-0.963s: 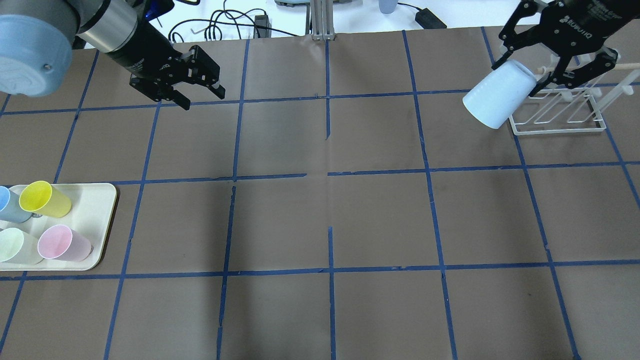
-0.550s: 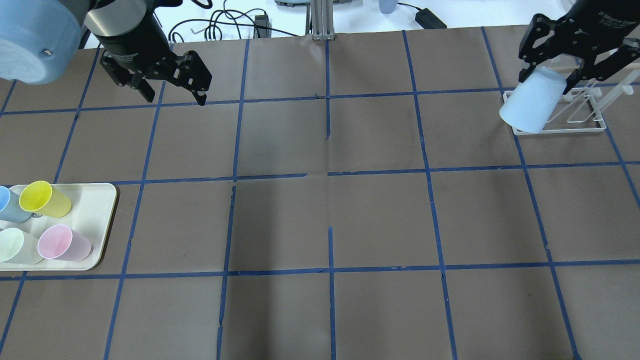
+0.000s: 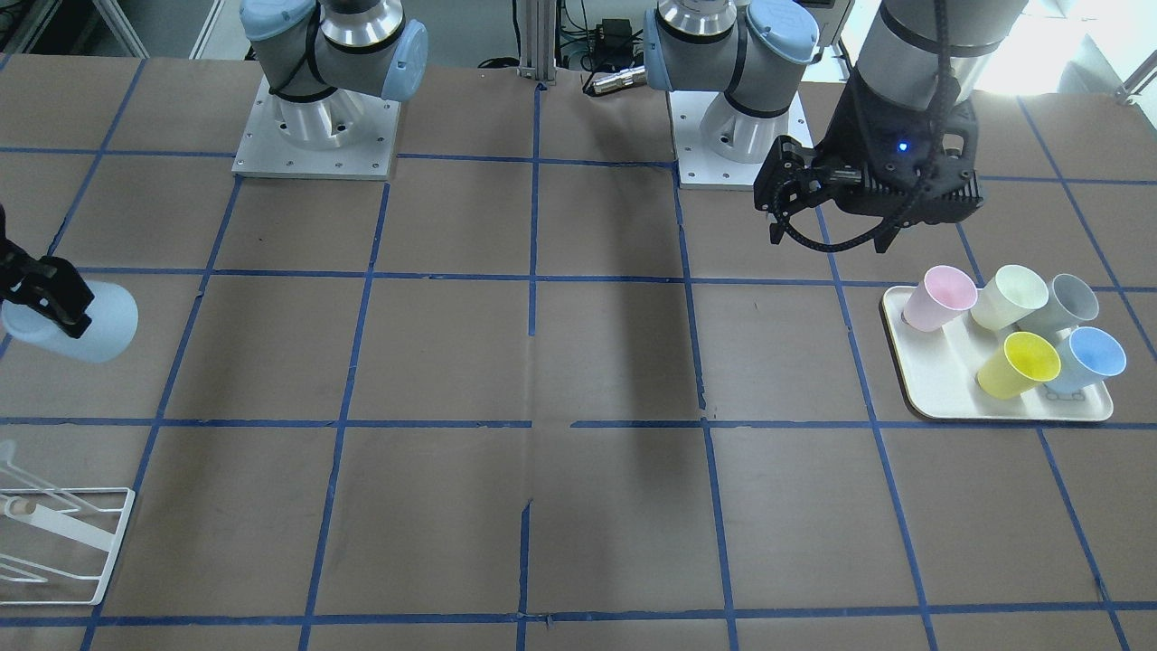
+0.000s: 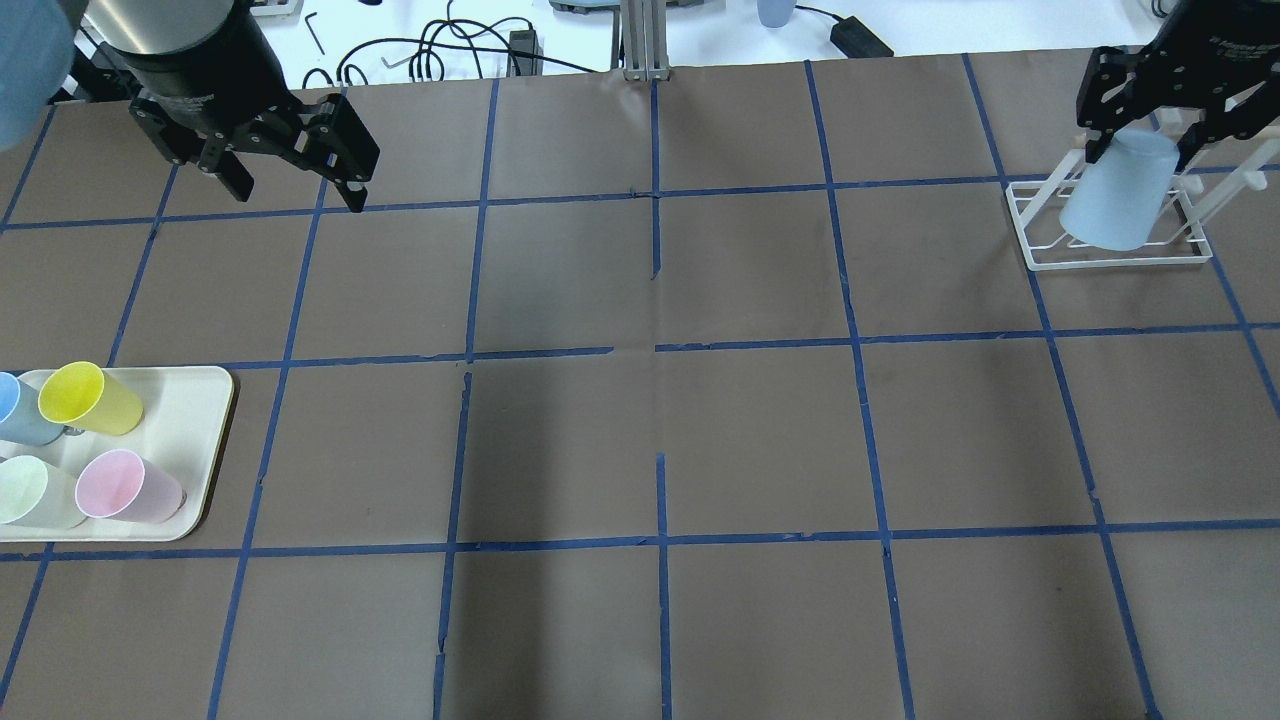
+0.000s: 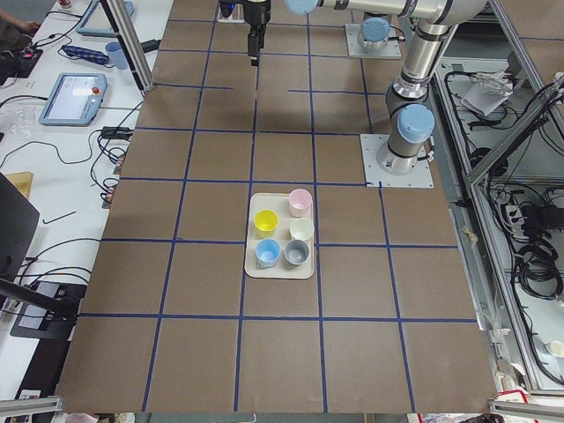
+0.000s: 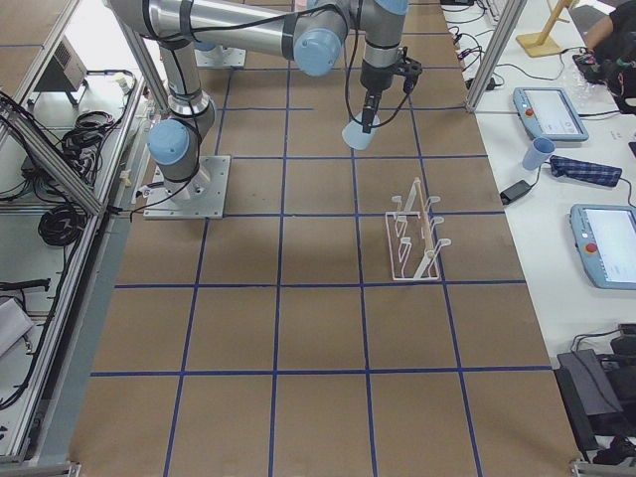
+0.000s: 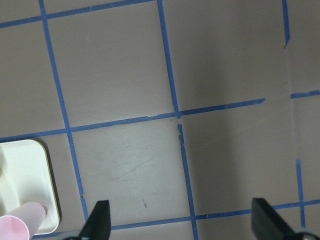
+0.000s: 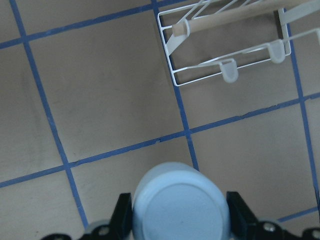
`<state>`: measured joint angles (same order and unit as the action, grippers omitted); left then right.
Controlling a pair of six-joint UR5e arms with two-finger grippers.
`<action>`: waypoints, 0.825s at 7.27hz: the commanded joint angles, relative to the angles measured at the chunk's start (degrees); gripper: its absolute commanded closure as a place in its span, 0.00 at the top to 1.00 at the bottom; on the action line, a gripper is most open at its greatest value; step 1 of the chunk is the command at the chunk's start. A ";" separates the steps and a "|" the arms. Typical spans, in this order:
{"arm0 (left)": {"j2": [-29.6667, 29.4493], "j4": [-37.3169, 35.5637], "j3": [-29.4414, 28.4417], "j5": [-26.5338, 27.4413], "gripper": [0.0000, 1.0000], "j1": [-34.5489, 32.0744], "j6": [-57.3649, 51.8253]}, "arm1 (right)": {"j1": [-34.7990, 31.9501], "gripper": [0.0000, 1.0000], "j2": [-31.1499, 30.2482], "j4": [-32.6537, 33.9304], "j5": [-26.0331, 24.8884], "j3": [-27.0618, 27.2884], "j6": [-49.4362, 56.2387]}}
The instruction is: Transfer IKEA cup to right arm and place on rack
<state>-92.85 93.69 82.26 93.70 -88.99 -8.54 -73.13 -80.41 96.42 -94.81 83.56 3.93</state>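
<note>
The pale blue IKEA cup will go down from my right gripper over the end peg of the white wire rack (image 3: 27, 457) (image 8: 228, 69).
My right gripper (image 4: 1140, 115) is shut on the pale blue IKEA cup (image 4: 1115, 200) and holds it in the air, mouth down. The white wire rack (image 4: 1110, 258) stands at the far right. In the right wrist view the cup's closed bottom (image 8: 177, 205) sits between the jaws and the rack (image 8: 225, 75) lies ahead, apart from it. The exterior right view shows the cup (image 6: 358, 134) high and short of the rack (image 6: 415, 243). My left gripper (image 4: 298, 195) is open and empty over the far left of the table.
A cream tray (image 4: 195, 400) at the left edge holds a yellow cup (image 4: 85, 398), a pink cup (image 4: 125, 487), a second blue cup (image 4: 15, 410) and a pale green cup (image 4: 25, 490). A grey cup (image 3: 1067, 303) also stands on it. Cables lie beyond the far edge.
My right gripper has carried the blue cup to the right, toward the rack, and turned it from tilted to mouth down. My open left gripper has drawn back to the left.
</note>
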 commanded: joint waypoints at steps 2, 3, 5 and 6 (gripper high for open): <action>0.92 0.70 0.53 -0.10 1.00 -0.04 0.98 | 5.97 0.00 6.04 10.08 0.50 -0.07 10.72; 1.27 1.31 1.23 -0.27 1.00 -0.30 1.59 | 6.24 0.00 6.75 12.54 0.41 -0.07 11.09; 1.53 1.32 1.23 -0.63 1.00 -0.31 2.03 | 6.25 0.00 8.34 14.67 0.50 -0.15 11.36; 1.54 1.32 1.32 -0.63 1.00 -0.31 2.21 | 6.25 0.00 8.52 15.63 0.76 -0.07 11.36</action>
<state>-91.41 94.98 83.47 93.17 -89.28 -6.60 -66.93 -72.35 110.80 -94.27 83.46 15.19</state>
